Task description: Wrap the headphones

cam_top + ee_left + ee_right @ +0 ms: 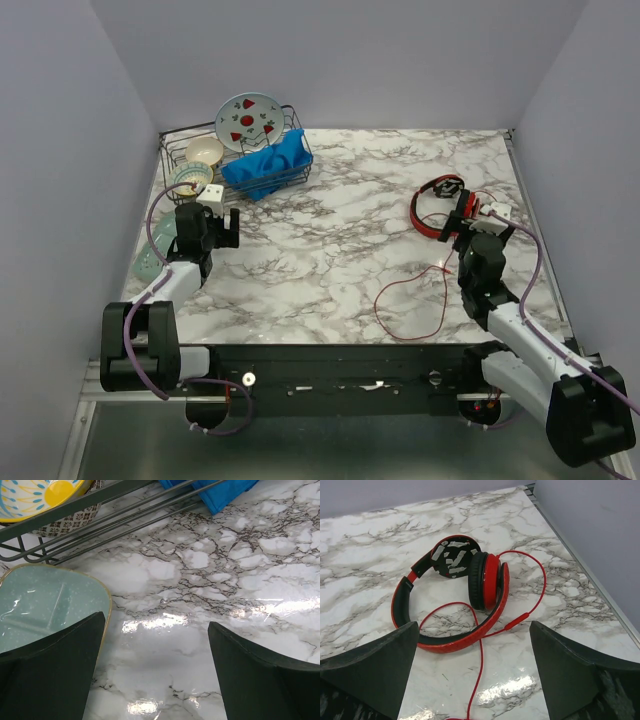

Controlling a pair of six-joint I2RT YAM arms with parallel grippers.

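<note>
My right gripper should close on the near end of the red headphones' upright ear cup (470, 209) (493, 604), along with the headband next to it.
The red headphones (443, 207) lie folded on the marble table at the right, also in the right wrist view (455, 605). Their thin red cable (410, 300) loops toward the table's front edge and runs between my right jaws in the wrist view (481, 670). My right gripper (470, 232) is open and empty, just in front of the headband (475, 650). My left gripper (212, 228) is open and empty at the far left, over bare marble (157, 645), far from the headphones.
A wire dish rack (235, 155) at the back left holds a strawberry plate, bowls and a blue cloth (268, 165). A pale green plate (45, 605) lies beside my left gripper. The table's raised right edge (580, 565) runs close to the headphones.
</note>
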